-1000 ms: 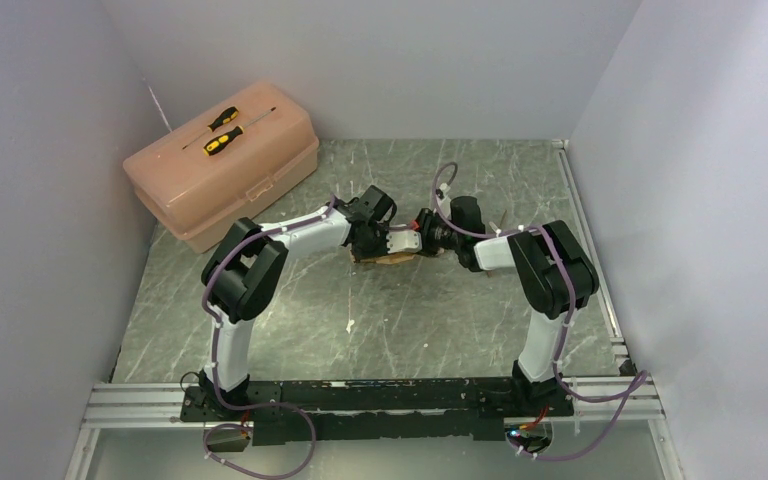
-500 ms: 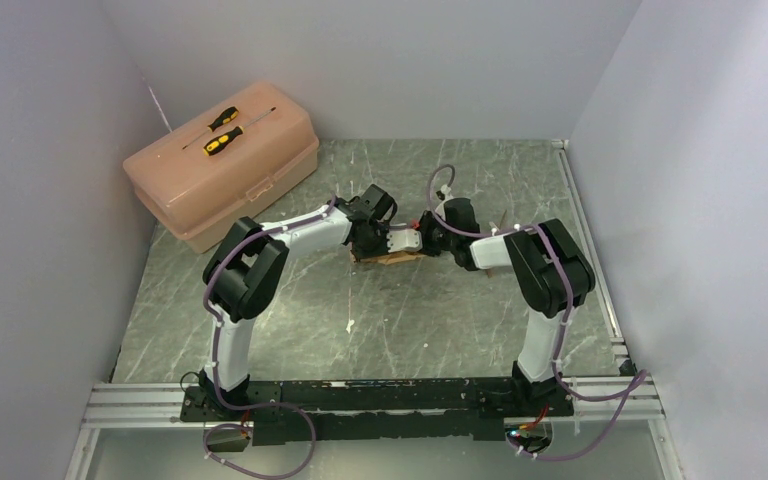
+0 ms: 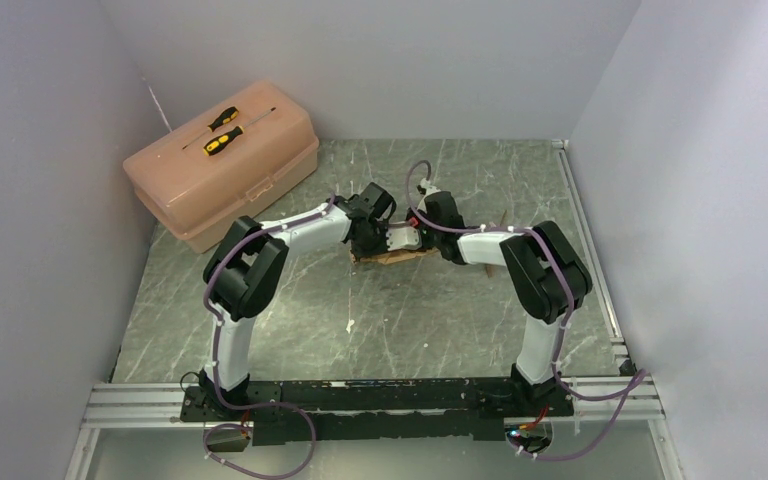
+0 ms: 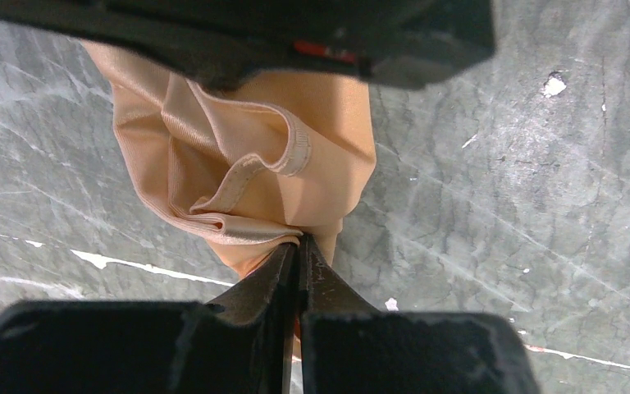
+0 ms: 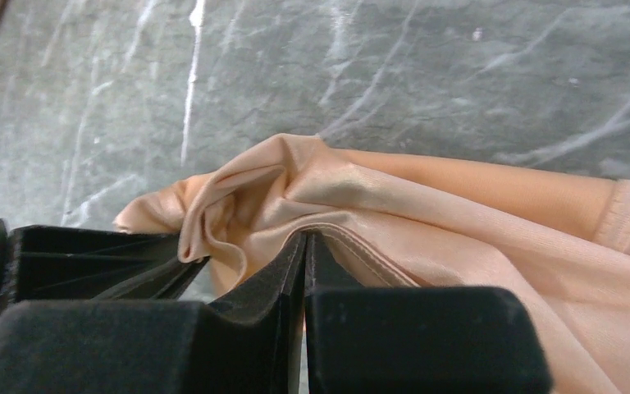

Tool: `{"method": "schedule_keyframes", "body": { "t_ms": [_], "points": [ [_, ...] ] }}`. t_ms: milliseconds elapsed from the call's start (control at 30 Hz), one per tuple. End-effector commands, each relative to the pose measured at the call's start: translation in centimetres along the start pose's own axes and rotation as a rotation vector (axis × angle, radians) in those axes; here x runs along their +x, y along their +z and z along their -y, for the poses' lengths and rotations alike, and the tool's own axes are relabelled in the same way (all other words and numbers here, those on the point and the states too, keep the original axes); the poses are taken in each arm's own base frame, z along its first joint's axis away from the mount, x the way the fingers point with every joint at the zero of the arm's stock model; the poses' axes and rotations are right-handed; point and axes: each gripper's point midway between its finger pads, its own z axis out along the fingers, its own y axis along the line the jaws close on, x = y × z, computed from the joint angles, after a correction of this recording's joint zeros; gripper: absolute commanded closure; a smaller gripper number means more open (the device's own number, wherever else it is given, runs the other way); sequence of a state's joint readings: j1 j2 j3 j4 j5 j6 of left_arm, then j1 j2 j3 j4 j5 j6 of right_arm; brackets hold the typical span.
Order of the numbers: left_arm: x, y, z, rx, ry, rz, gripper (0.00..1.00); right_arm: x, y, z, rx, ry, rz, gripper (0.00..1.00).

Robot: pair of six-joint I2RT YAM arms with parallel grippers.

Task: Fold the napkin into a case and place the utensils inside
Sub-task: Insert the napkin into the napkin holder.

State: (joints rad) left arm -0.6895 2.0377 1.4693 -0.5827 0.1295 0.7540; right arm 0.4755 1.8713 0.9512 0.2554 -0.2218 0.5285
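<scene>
I need to open my left gripper, back it off and take the napkin's loose end (image 3: 358, 259) while my right gripper holds, as both grippers are close together on the bunched napkin.
The peach-tan satin napkin (image 4: 238, 156) lies bunched and creased on the grey marble table, a small tan strip (image 3: 392, 258) under both wrists in the top view. My left gripper (image 4: 299, 240) is shut on a folded edge of it. My right gripper (image 5: 305, 235) is shut on a stitched hem of the napkin (image 5: 459, 213), tip to tip with the left gripper's fingers (image 5: 90, 263). From above, the left gripper (image 3: 378, 240) and right gripper (image 3: 410, 238) meet over the cloth. A thin brown sliver (image 3: 501, 219) behind my right forearm is too small to tell; otherwise the utensils are hidden.
A pink plastic toolbox (image 3: 222, 165) stands at the back left with two yellow-and-black screwdrivers (image 3: 222, 130) on its lid. Grey walls close in the left, back and right sides. A metal rail (image 3: 590, 250) runs along the table's right edge.
My right gripper has moved left toward the left gripper and closed on the napkin's hem. The left gripper has stayed shut on the cloth in place.
</scene>
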Motion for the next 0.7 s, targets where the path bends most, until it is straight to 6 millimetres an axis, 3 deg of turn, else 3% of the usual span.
{"method": "schedule_keyframes", "body": {
  "t_ms": [0, 133, 233, 367, 500, 567, 667],
  "points": [
    [5.9, 2.7, 5.1, 0.192, -0.083, -0.179, 0.91, -0.7, 0.0, -3.7, -0.184, 0.065, -0.004, 0.93],
    [6.6, 2.9, 4.8, 0.185, -0.092, -0.187, 0.91, -1.1, -0.5, -5.4, -0.275, 0.108, 0.002, 0.93],
    [6.4, 2.7, 4.7, 0.181, -0.101, -0.179, 0.91, -1.2, 0.0, -5.3, -0.272, 0.101, 0.0, 0.93],
    [5.6, 2.0, 4.3, 0.184, -0.112, -0.163, 0.89, 0.7, 2.1, -2.6, -0.178, 0.117, -0.054, 0.98],
    [4.5, 1.0, 3.9, 0.198, -0.129, -0.151, 0.84, 4.7, 3.9, 1.9, -0.061, 0.161, -0.143, 1.0],
    [3.8, 0.3, 3.8, 0.211, -0.142, -0.142, 0.83, 6.1, 4.0, 3.5, -0.038, 0.168, -0.164, 1.0],
    [2.4, -1.2, 3.2, 0.216, -0.163, -0.116, 0.8, 6.1, 3.4, 4.4, 0.014, 0.159, -0.16, 1.0]
  ]
}}
